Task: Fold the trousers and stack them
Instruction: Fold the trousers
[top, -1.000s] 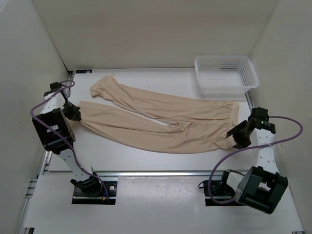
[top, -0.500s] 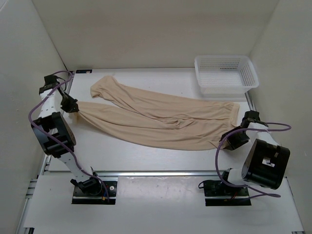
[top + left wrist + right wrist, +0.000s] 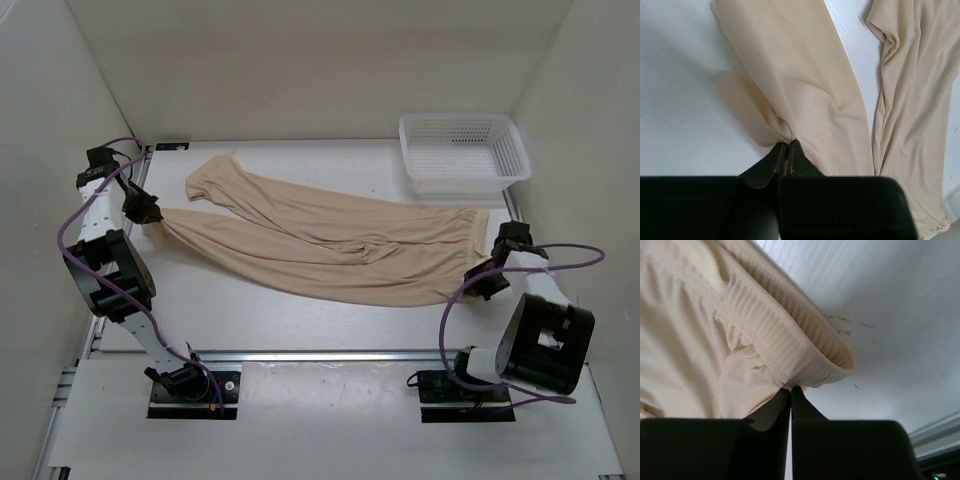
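Note:
My left gripper is going to release the end of the near leg, now held up off the table, so that it lies on top of the far leg's loose end (image 3: 208,177) (image 3: 897,12).
The beige trousers (image 3: 330,245) lie across the table, leg ends to the left and waist to the right, with the near leg's end held up off the table. My left gripper (image 3: 150,215) is at the near leg's end, shut on a pinch of its cloth (image 3: 790,75); the fabric bunches at the left gripper's (image 3: 786,144) tips. My right gripper (image 3: 484,281) sits at the waist's near corner. In the right wrist view the right gripper (image 3: 790,388) is shut, with the ribbed waistband (image 3: 765,335) puckered into its tips. The far leg lies free.
A white mesh basket (image 3: 463,150) stands at the back right corner, just behind the waist. White walls close in the table on the left, back and right. A metal rail (image 3: 320,355) runs along the near edge, just behind both arm bases.
My right gripper moved in to the waist's near corner and shut there. My left gripper drew the near leg's end further left and back, and the trousers lie straighter.

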Robot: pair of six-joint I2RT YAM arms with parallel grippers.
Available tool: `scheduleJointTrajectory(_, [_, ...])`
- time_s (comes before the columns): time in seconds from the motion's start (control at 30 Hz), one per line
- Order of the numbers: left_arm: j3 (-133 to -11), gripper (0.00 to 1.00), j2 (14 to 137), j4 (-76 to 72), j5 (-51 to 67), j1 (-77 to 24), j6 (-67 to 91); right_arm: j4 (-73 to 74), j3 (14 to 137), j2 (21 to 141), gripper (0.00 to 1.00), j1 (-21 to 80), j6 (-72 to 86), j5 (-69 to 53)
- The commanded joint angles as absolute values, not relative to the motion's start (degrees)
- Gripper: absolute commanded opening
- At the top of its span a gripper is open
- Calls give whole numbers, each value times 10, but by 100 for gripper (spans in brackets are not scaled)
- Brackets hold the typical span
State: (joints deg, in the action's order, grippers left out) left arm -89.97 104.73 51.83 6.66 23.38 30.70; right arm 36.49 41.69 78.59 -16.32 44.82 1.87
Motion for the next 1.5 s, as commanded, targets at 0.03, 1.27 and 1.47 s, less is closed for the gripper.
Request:
scheduleJointTrajectory(0.03, [-927,11,992,539,62,232,310,455,462,628,0,-162,416,88])
scheduleJointTrajectory(1.27, [-1411,11,1278,635,-37,134,302,535,655,687,0,-153,467,284])
scheduleJointTrajectory(1.47, [-1484,11,1367,590,-5,107,325,507,711,781,0,-153,472,313])
